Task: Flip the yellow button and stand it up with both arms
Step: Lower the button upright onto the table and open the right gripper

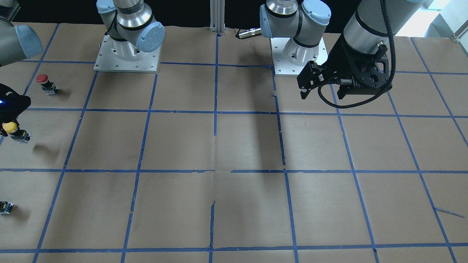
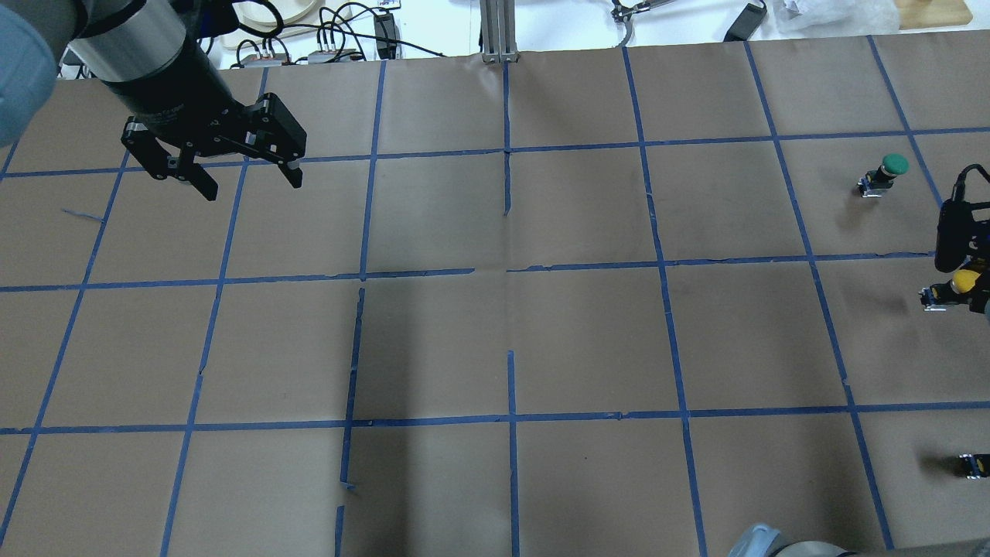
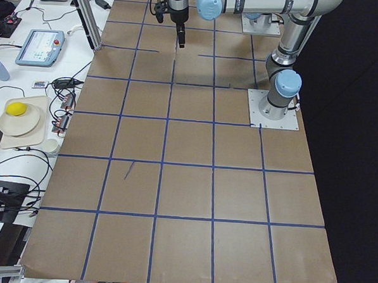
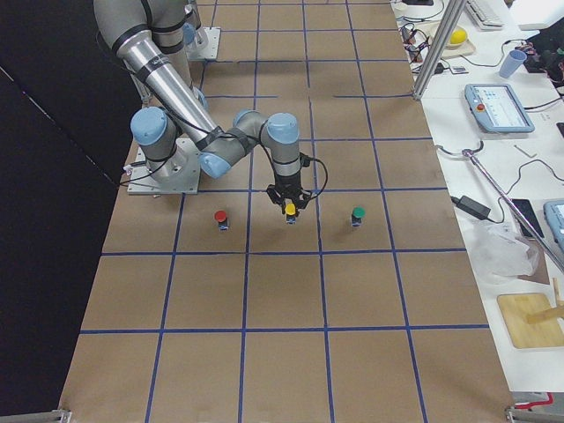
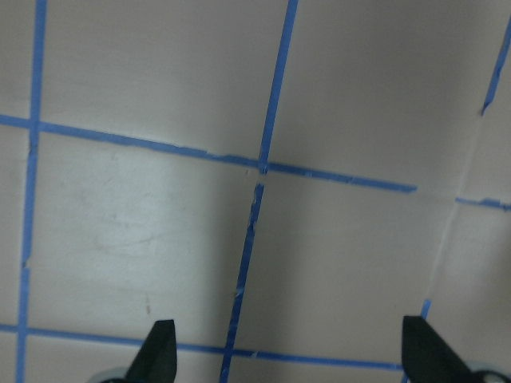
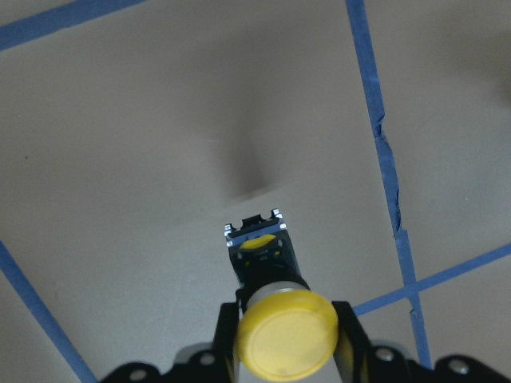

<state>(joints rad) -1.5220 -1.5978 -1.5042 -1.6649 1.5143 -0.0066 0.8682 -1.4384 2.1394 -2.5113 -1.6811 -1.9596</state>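
The robot's right gripper needs to set the yellow button down on the brown paper inside the blue tape square [image 1: 36, 136] [image 6: 222, 196] nearest the red-capped button. The yellow button is now held off the table.
The yellow button [image 6: 263, 259] hangs in my right gripper [image 6: 286, 329], whose fingers [image 6: 226, 323] are shut on its yellow cap, with the black-and-grey body pointing down toward the paper. It is held off the table, with its shadow apart from it. It also shows at the table's right edge in the overhead view [image 2: 963, 281], at the left edge in the front view [image 1: 10, 127] and near the middle in the right side view [image 4: 290, 211]. My left gripper [image 2: 252, 186] is open and empty, hovering high over the far left part of the table [image 1: 323, 95], far from the button.
A red-capped button [image 1: 43, 79] stands on one side of the yellow one, a green-capped button [image 2: 889, 166] on the other. The red-capped button's black-grey body [image 2: 974, 463] lies near the right edge of the overhead view, its cap out of the picture. Brown paper with a blue tape grid [image 2: 510, 271] covers the table.
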